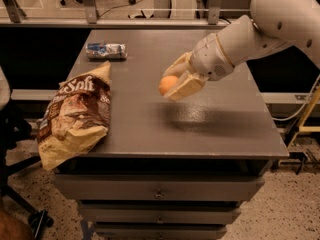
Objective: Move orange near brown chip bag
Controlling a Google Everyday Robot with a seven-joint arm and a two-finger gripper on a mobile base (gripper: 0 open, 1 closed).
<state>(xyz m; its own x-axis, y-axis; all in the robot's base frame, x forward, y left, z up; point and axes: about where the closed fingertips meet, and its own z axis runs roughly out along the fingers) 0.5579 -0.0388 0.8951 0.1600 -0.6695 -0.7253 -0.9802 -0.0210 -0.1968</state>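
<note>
Next, my gripper lets go of the orange on the grey table [119, 110], at a spot close beside the inner side of the brown chip bag.
The orange [167, 84] is a small round fruit held between the cream fingers of my gripper [175, 82], above the middle of the grey table [200, 119]. The gripper is shut on it, and the white arm reaches in from the upper right. The brown chip bag [75, 115] lies crinkled at the table's left front edge, with white "Soft" lettering, partly overhanging the edge. The orange is to the right of the bag, with a gap of bare tabletop between them.
A small blue-silver can [106, 50] lies on its side at the table's back left. Drawers [159, 193] sit below the tabletop. A dark chair [12, 134] stands left of the table. A yellow frame [306, 119] stands at the right.
</note>
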